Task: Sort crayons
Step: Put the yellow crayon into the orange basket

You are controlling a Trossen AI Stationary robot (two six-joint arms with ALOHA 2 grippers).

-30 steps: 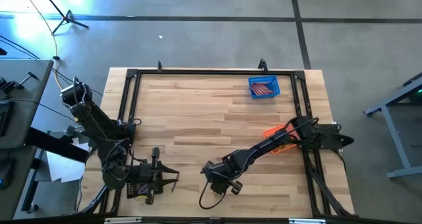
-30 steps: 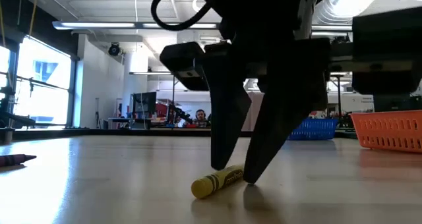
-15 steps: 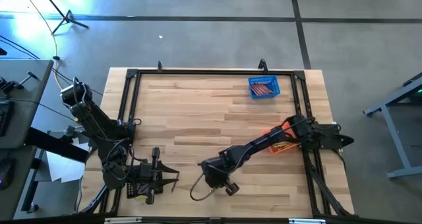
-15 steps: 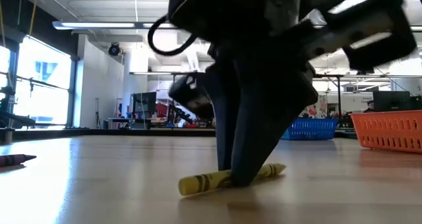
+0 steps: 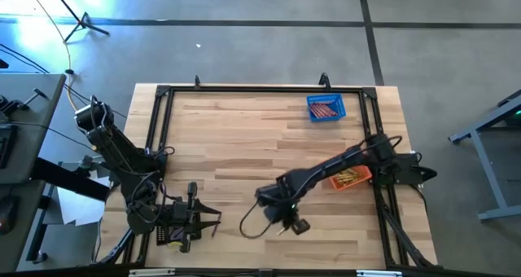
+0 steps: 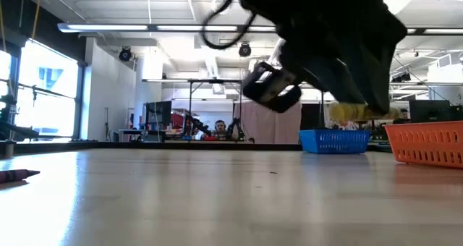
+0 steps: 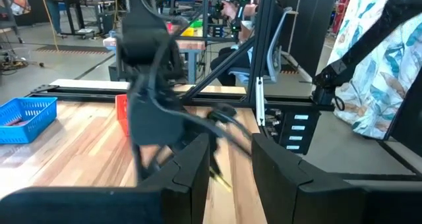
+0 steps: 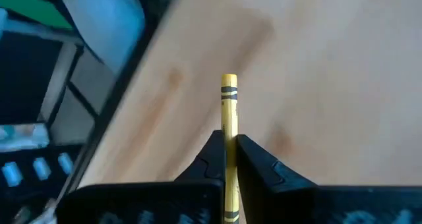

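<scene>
The robot's right gripper will release the yellow crayon among the yellow crayons in the orange basket (image 5: 352, 176).
My right gripper (image 8: 228, 143) is shut on a yellow crayon (image 8: 229, 102) above the middle of the table's near half (image 5: 269, 199). The low view shows that crayon (image 6: 359, 113) well above the tabletop. A maroon crayon (image 6: 17, 175) lies flat on the table at the left. The blue basket (image 5: 326, 108) holds red-orange crayons, and the orange basket (image 5: 350, 178) holds yellow ones. My left gripper (image 7: 231, 168) waits open at the near left corner (image 5: 213, 219), with nothing between its fingers. My right gripper pinches the yellow crayon's paper-wrapped shaft (image 8: 229, 130) between its two fingers (image 8: 254, 161). The crayon lies in the gap between them, and one end (image 8: 229, 80) sticks out past the fingertips. The fingers slant down toward the table's right. The crayon is lifted clear, about level.
A black frame (image 5: 163, 94) runs around the wooden tabletop. The orange basket (image 6: 427, 141) and the blue basket (image 6: 334, 140) stand toward the right and far right. A dark basket (image 5: 172, 230) sits under my left arm. People show in the room beyond the table.
My right gripper has shut on the yellow crayon, which lay on the table, and has lifted it clear. It has rolled its wrist and gone up and toward the far edge; in the low view it has swung to the right.
</scene>
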